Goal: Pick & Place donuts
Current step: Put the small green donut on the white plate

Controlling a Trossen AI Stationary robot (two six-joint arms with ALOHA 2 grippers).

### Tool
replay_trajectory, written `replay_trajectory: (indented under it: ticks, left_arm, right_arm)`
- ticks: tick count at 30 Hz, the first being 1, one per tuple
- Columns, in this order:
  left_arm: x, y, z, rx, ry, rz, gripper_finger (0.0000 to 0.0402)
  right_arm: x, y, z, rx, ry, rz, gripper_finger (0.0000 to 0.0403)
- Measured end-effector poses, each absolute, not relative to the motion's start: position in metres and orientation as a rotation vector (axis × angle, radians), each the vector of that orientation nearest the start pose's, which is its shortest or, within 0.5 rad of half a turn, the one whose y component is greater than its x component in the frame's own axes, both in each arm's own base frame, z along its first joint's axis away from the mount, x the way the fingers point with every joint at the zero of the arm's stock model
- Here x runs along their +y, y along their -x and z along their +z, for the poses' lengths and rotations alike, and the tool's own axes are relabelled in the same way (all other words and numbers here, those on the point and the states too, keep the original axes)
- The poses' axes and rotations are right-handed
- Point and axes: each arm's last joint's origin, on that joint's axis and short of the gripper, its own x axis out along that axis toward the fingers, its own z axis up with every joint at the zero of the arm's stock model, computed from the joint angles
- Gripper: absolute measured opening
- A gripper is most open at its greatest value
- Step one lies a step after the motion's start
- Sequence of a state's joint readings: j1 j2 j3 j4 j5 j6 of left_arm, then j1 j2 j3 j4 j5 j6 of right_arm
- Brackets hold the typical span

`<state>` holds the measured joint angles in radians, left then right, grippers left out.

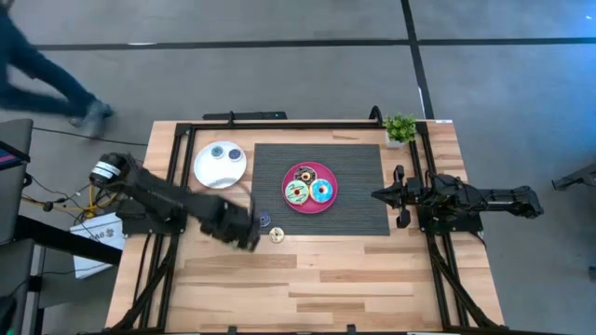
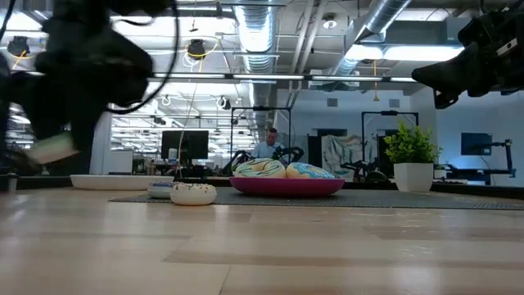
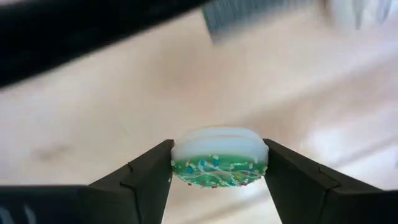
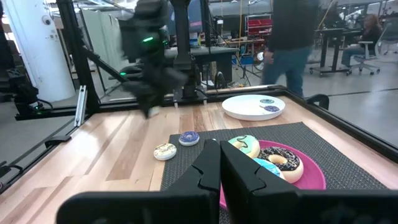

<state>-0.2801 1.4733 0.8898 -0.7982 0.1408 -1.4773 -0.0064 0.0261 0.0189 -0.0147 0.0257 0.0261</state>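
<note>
My left gripper should put the tiny green donut down on the white plate (image 1: 223,162), just in front of the tiny donuts there.
My left gripper (image 3: 219,167) hangs over the wood in front of the mat's left part (image 1: 250,237) and is shut on a tiny green-iced donut (image 3: 219,163). Three larger donuts, chocolate (image 1: 303,174), pale green (image 1: 296,193) and light blue (image 1: 322,192), lie on the pink plate (image 1: 310,208). Two tiny donuts (image 1: 217,152) (image 1: 235,154) lie on the white plate (image 1: 207,173). A tiny blue donut (image 1: 265,221) lies at the mat's edge and a cream one (image 1: 277,235) lies flat on the wood. My right gripper (image 1: 377,195) waits shut at the mat's right side. My left gripper pinches the tiny green donut between its two fingers (image 3: 152,171), which sit on opposite sides of the donut's rim (image 3: 177,163). The donut's green iced face (image 3: 217,173) and cream underside both show. It is lifted clear of the table (image 2: 53,147).
A dark ribbed mat (image 1: 358,158) lies under the pink plate. A small potted plant (image 1: 400,127) stands at the table's far right corner. Bare wood (image 1: 326,288) fills the near half of the table. A person walks on the floor beyond the far left corner (image 1: 37,65).
</note>
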Motion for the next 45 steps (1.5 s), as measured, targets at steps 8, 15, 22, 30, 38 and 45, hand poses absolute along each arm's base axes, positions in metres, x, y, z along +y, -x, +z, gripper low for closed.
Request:
replay_trajectory:
  ticks: [8,15,22,30,38,45]
  left_arm:
    - [0.026,-0.229,0.206,1.277,1.144,0.748,0.0228]
    - [0.097,-0.208,0.206,1.216,1.211,0.727,0.0228]
    - [0.151,-0.173,0.207,1.102,1.287,0.793,0.0228]
    - [0.183,-0.143,0.199,1.079,1.317,0.851,0.0228]
    - [0.204,-0.139,0.179,1.318,1.33,0.858,0.0228]
    - [0.226,-0.151,0.167,1.408,1.292,0.851,0.0228]
  right_arm:
    - [-0.001,-0.098,0.166,0.022,-0.026,-0.032,0.0]
    - [-0.001,-0.098,0.167,0.021,-0.026,-0.032,0.0]
    - [-0.001,-0.098,0.167,0.021,-0.026,-0.033,0.0]
    - [-0.001,-0.098,0.166,0.022,-0.026,-0.033,0.0]
    - [-0.001,-0.098,0.166,0.022,-0.026,-0.033,0.0]
    - [-0.001,-0.098,0.166,0.022,-0.026,-0.033,0.0]
